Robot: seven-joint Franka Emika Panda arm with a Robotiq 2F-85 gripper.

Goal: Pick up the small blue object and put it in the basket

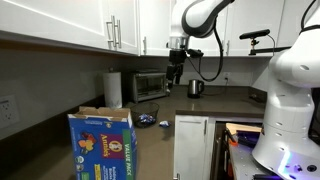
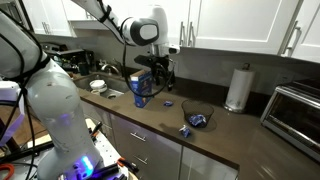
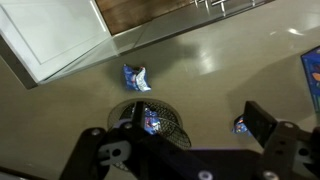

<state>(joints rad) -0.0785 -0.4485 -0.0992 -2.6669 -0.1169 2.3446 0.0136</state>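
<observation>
My gripper needs to next move to the crumpled blue-and-white wrapper (image 1: pixel 165 124) (image 3: pixel 135 78) between the black basket and the edge of the counter and close there.
My gripper (image 3: pixel 195 135) hangs open and empty above the dark counter, and it shows in both exterior views (image 1: pixel 175 72) (image 2: pixel 160 72). A black wire mesh basket (image 3: pixel 168 128) stands under its left finger, also seen in an exterior view (image 2: pixel 197 113). A small blue object (image 3: pixel 151 121) lies inside the basket. A second small blue item (image 3: pixel 241 126) lies on the counter beside my right finger (image 2: pixel 170 101). A crumpled blue-and-white wrapper (image 3: pixel 136 77) lies on the counter further off (image 2: pixel 195 121) (image 1: pixel 145 120).
A big blue snack box (image 1: pixel 102 143) stands at the counter's near end. A toaster oven (image 1: pixel 150 85), a paper towel roll (image 1: pixel 113 88) and a kettle (image 1: pixel 196 88) stand along the wall. White cabinet doors (image 3: pixel 50 35) hang below the counter edge.
</observation>
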